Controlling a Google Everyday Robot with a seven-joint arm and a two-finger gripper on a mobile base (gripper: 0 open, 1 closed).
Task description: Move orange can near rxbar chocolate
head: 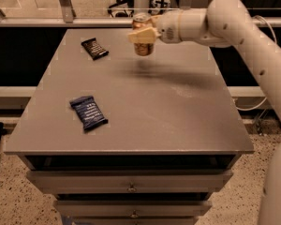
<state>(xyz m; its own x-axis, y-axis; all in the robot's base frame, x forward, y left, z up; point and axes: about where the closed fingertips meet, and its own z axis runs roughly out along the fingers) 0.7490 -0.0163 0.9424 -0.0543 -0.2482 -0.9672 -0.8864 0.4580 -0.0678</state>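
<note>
The orange can, now upright in the air above the table, will go down from my gripper onto the grey table point(117, 52), close beside the rxbar chocolate and toward the middle of the table.
The orange can point(143, 47), copper-orange with a silver top, hangs upright in the air above the far middle of the grey table point(178, 121). My gripper point(143, 34) is shut on it, its pale fingers point(139, 36) clasping the can's middle; the white arm reaches in from the right. The rxbar chocolate point(94, 48), a small flat black wrapper, lies on the table at the far left, a short way left of the can. The can's shadow falls on the table just below and right of it.
A larger dark blue bar wrapper point(88, 112) lies on the table's front left. Drawers point(131, 186) sit under the table top. A rail and glass partition run behind the table's far edge.
</note>
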